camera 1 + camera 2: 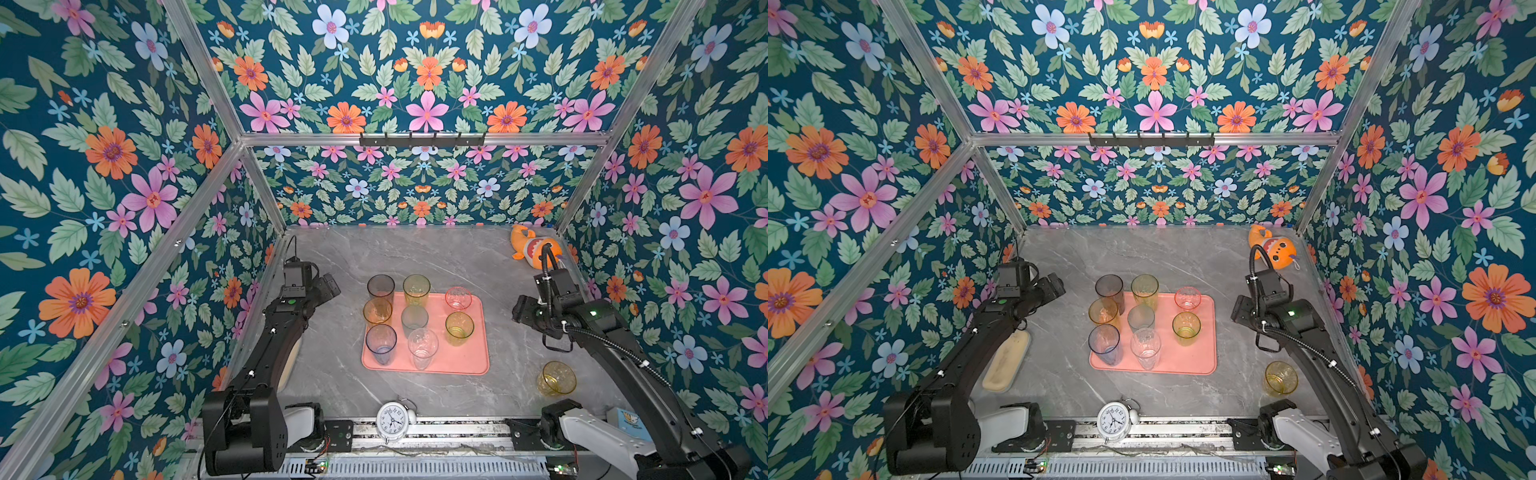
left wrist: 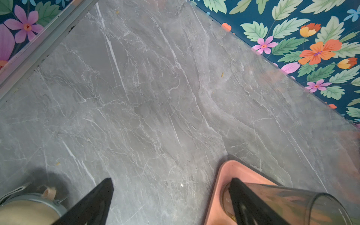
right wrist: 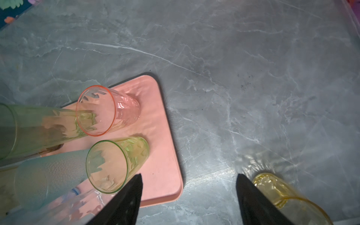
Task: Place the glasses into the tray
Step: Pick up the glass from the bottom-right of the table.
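The robot's right gripper needs to close on the yellow glass's rim [image 1: 543, 372] [image 3: 282, 199], on the side facing the tray, because this glass still stands off the tray.
The salmon-pink tray [image 1: 467, 359] lies mid-table and holds several upright glasses, among them a tall grey one [image 1: 380, 286], a short pink one [image 1: 458, 298], a short green one [image 1: 459, 328] and a clear one [image 1: 422, 347]. A short yellow glass [image 1: 556, 378] stands on the table off the tray, to its near right. My right gripper [image 3: 189, 177] hangs open and empty over bare table between the tray's corner [image 3: 171, 187] and the yellow glass [image 3: 276, 192]. My left gripper [image 2: 171, 181] is open and empty beside the tray's far left corner [image 2: 224, 175], next to the grey glass [image 2: 292, 202].
An orange plush toy [image 1: 532, 247] lies in the far right corner. A white alarm clock [image 1: 392, 419] stands at the front edge. A beige lidded container [image 1: 1007, 361] lies along the left wall under my left arm. Floral walls close in three sides.
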### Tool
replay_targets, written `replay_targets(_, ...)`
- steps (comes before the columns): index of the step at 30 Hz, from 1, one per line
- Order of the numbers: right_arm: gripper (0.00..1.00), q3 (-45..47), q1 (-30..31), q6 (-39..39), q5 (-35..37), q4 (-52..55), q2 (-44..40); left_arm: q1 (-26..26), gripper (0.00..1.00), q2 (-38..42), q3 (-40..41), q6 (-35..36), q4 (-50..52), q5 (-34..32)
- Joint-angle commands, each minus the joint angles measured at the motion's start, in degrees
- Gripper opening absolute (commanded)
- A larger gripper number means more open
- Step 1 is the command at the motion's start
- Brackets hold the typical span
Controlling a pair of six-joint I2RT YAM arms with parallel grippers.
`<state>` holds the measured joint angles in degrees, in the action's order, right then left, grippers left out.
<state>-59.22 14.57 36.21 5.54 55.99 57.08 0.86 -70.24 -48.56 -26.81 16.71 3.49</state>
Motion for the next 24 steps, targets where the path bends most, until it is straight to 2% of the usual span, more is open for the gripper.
replay_targets(1, 0.77, 1.5, -3.1, 3.5, -3.0, 3.2, -1.7, -0.1, 0.96, 0.3, 0.0, 0.2, -0.1, -0.3)
replay_targets(6, 0.77, 3.7, -4.2, 6.6, -1.3, 9.2, -4.4, 0.0, 0.96, 0.5, 0.4, 0.2, -0.4, -0.3)
replay_targets(16, 0.74, 2.7, -4.4, 7.9, 0.3, 20.8, -5.7, -0.1, 0.96, 0.2, 0.6, 0.3, -0.7, -0.3)
replay_targets(19, 0.74, 3.9, -4.4, 8.3, -0.5, 21.0, -6.2, -0.1, 0.96, 0.0, 0.7, 0.2, -1.0, 0.0)
replay_targets(24, 0.72, 7.0, -4.4, 14.0, 2.1, 20.5, -7.3, -0.1, 0.96, 0.0, 0.8, 0.2, -1.1, 0.2)
